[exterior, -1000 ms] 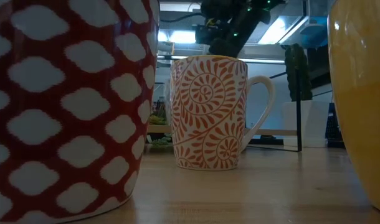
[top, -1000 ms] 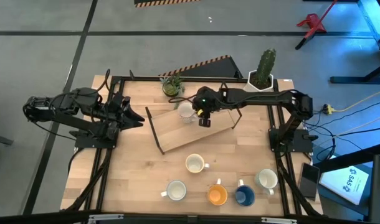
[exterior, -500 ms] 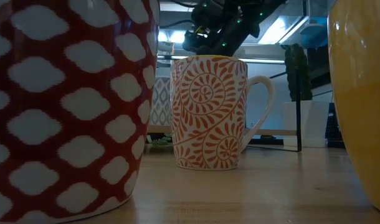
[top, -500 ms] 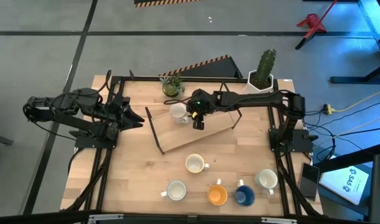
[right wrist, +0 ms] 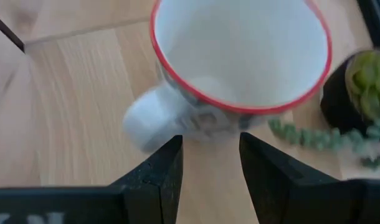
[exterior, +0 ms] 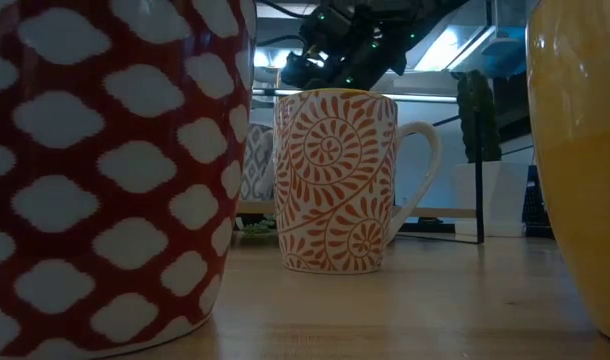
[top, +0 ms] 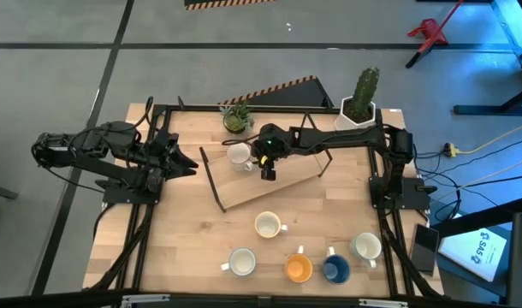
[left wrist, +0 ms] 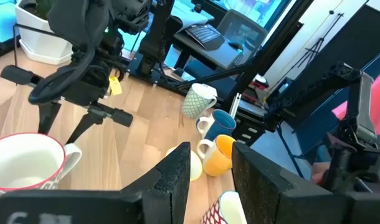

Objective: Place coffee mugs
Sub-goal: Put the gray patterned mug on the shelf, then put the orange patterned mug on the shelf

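Note:
I should next move my right gripper to the white mug standing between the shelf and the orange mug and grab the mug's rim (top: 272, 214) facing the shelf.
A cream mug with a red rim (top: 238, 154) stands upright on the left part of the raised wooden shelf (top: 287, 181); it shows too in the right wrist view (right wrist: 240, 56) and in the low view (exterior: 257, 160). My right gripper (top: 266, 168) hovers just right of it, open, its fingertips (right wrist: 168, 155) by the mug's wall beside the handle (right wrist: 146, 118). Five more mugs stand near the table's near edge: white (top: 269, 225), white (top: 241, 261), orange (top: 298, 268), blue (top: 335, 269), pale (top: 366, 247). My left gripper (top: 189, 164) waits open at the left. My right gripper comes at the red-rimmed mug slanting from above and from the table's right. Its two fingers stand apart below the mug's wall (right wrist: 209, 132), next to the handle. Whether the fingertips touch the mug, I cannot tell. The mug rests upright on the shelf.
A cactus in a white pot (top: 359, 98) stands at the far right corner and a small green plant (top: 236, 115) just behind the shelf, close to the mug. The shelf rests on thin black legs (top: 215, 184). Bare wood lies between the shelf and the mug row.
My right gripper has moved toward the table's left along the shelf, and the red-rimmed mug has moved left with it, staying upright. In the low view the mug has come into sight left of the orange-patterned mug.

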